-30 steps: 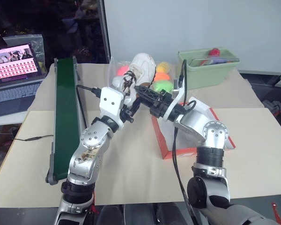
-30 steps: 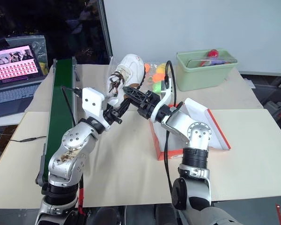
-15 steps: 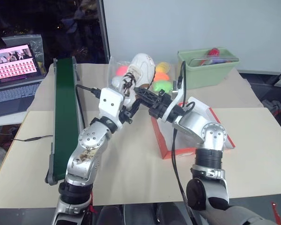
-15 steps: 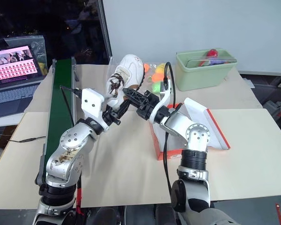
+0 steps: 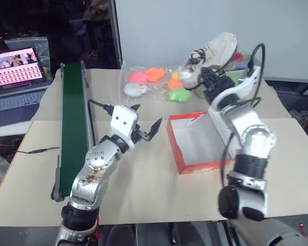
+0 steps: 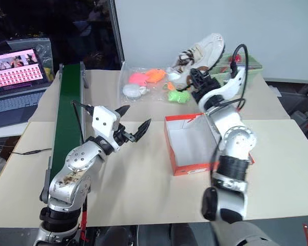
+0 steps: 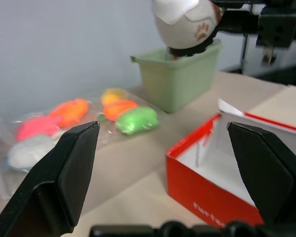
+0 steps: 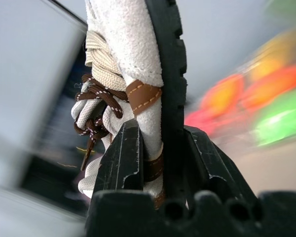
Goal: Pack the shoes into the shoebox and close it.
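Next, my right gripper lets go of the whitish-grey shoe on the white bottom of the orange-red shoebox, toward the folded-out lid [image 5: 210,145].
A whitish-grey shoe [image 5: 211,53] with dark laces hangs in the air over the back right of the table, sole turned sideways. My right gripper [image 5: 208,78] is shut on its sole and side; the right wrist view shows the shoe [image 8: 128,69] pinched between the fingers [image 8: 123,158]. The orange-red shoebox [image 5: 199,166] stands open at mid-table below it, white inside, with its lid folded out to the right under my right arm. My left gripper [image 5: 145,119] is open and holds nothing, just left of the box. From the left wrist I see the shoebox [image 7: 207,197] and the shoe's heel [image 7: 187,24].
Coloured squishy toys in clear bags [image 5: 149,82] lie at the back centre. A pale green bin [image 7: 180,74] stands at the back right behind the shoe. A long green conveyor [image 5: 72,123] runs along the left side, with a laptop [image 5: 15,77] beyond it.
My left gripper opened and let go of the shoe, sinking a little. My right gripper swung the shoe up and to the right, from over the toys to above the bin.
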Controlling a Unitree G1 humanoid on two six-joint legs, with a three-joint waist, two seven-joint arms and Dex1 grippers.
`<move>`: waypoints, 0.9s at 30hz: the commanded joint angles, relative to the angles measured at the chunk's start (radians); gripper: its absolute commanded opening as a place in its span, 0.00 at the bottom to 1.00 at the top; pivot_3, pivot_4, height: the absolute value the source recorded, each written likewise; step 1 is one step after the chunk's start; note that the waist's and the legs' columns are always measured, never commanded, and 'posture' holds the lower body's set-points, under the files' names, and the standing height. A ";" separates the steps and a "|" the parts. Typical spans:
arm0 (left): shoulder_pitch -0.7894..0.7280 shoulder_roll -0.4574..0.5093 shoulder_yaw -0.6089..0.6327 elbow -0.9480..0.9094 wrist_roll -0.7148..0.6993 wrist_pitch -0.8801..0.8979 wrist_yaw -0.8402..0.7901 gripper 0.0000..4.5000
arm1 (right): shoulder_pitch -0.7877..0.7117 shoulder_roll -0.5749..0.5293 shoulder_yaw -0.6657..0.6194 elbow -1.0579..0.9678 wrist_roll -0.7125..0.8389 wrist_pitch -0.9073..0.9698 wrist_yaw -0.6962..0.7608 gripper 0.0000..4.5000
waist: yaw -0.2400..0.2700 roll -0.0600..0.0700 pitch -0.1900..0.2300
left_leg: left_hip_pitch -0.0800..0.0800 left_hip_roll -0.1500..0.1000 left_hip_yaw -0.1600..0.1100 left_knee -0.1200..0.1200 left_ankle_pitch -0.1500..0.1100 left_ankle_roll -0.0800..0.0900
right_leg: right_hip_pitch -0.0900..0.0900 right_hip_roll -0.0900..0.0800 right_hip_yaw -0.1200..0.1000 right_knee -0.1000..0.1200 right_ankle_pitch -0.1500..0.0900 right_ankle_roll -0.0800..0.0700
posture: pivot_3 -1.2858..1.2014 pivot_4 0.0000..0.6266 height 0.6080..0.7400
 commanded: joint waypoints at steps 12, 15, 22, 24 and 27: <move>0.014 0.198 -0.039 0.034 -0.129 -0.125 -0.399 0.99 | -0.080 -0.473 0.155 0.151 -0.094 0.763 0.234 0.23 | 0.005 0.001 0.000 | 0.002 0.000 0.000 -0.001 0.000 0.000 | 0.001 0.000 0.000 0.000 -0.002 -0.003 | 0.52 0.24 0.92; 0.004 0.182 -0.048 0.029 -0.125 -0.127 -0.389 0.99 | -0.048 -0.491 0.252 0.170 -0.170 0.749 0.309 0.23 | 0.006 0.001 0.000 | 0.001 0.000 0.000 -0.001 0.000 0.000 | 0.001 0.000 0.000 -0.001 -0.002 -0.003 | 0.52 0.24 0.92; -0.006 0.177 -0.048 0.021 -0.117 -0.111 -0.377 0.99 | -0.055 -0.502 0.455 0.266 -0.346 0.624 0.508 0.23 | 0.005 0.001 0.000 | 0.001 0.000 0.000 -0.001 0.000 0.000 | 0.001 0.000 0.000 0.000 -0.002 -0.002 | 0.52 0.24 0.92; -0.002 0.178 -0.046 0.006 -0.120 -0.101 -0.370 0.99 | -0.066 -0.495 0.497 0.298 -0.387 0.594 0.560 0.23 | 0.006 0.001 0.001 | 0.001 0.000 0.000 -0.001 0.000 0.000 | 0.001 0.000 0.000 0.000 -0.002 -0.002 | 0.52 0.24 0.92; 0.007 0.179 -0.047 -0.016 -0.122 -0.089 -0.358 0.99 | -0.087 -0.482 0.536 0.333 -0.441 0.564 0.618 0.23 | 0.007 0.001 0.001 | 0.001 0.000 0.000 0.000 0.000 0.000 | 0.001 0.000 0.000 0.000 -0.002 -0.002 | 0.52 0.24 0.92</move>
